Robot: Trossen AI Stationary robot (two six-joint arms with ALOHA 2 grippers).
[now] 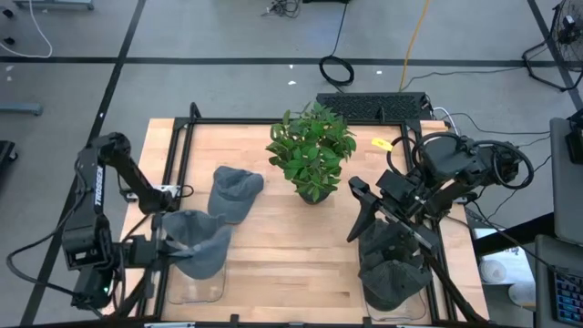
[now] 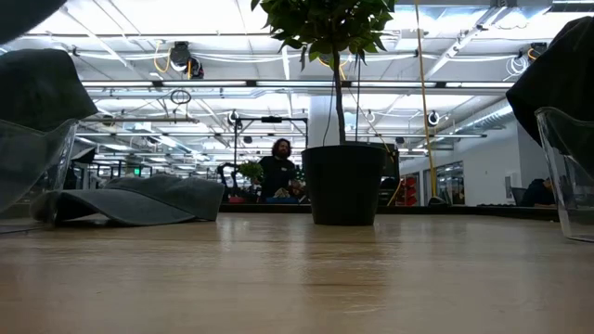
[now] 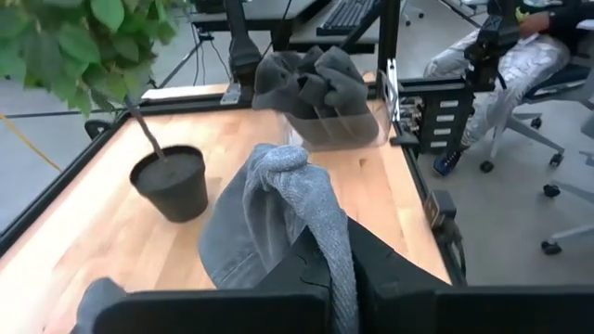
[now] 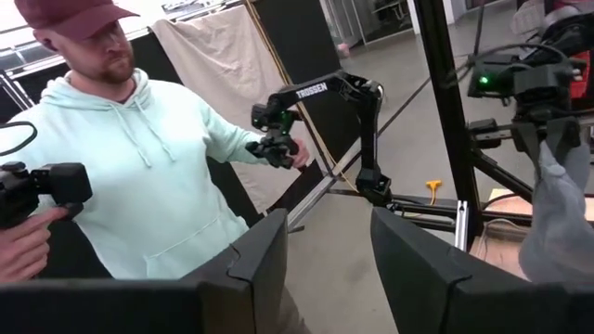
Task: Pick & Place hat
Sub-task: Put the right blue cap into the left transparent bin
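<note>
The grey denim hat will come to rest in the far part of the clear bin (image 1: 197,240) beside the second hat, where I will release it from my left gripper.
My left gripper (image 1: 167,240) is shut on a grey denim hat (image 1: 199,244), which it holds over the far part of a clear bin (image 1: 195,284) at the table's near left. A second grey hat (image 1: 235,191) lies crown-up on the wood beyond it and also shows in the low view (image 2: 139,199). My right gripper (image 1: 360,208) is open with nothing between its fingers (image 4: 325,255). It hovers above the right clear bin (image 1: 393,278), which holds several dark hats (image 3: 316,83). My left gripper pinches a bunched fold of the grey hat (image 3: 332,264) between its two fingers, coming level from the table's left side. The rest of the hat (image 3: 269,209) reaches forward past the fingertips and droops. Whether it touches the bin's rim I cannot tell.
A potted plant (image 1: 312,155) stands at the table's far middle, its black pot (image 2: 343,186) between the two bins. Bare wood lies across the near middle (image 1: 291,273). A person in a pale hoodie (image 4: 139,176) stands at the table's near side holding the handle of a black robot arm. Black frame rails (image 1: 173,137) edge the table.
</note>
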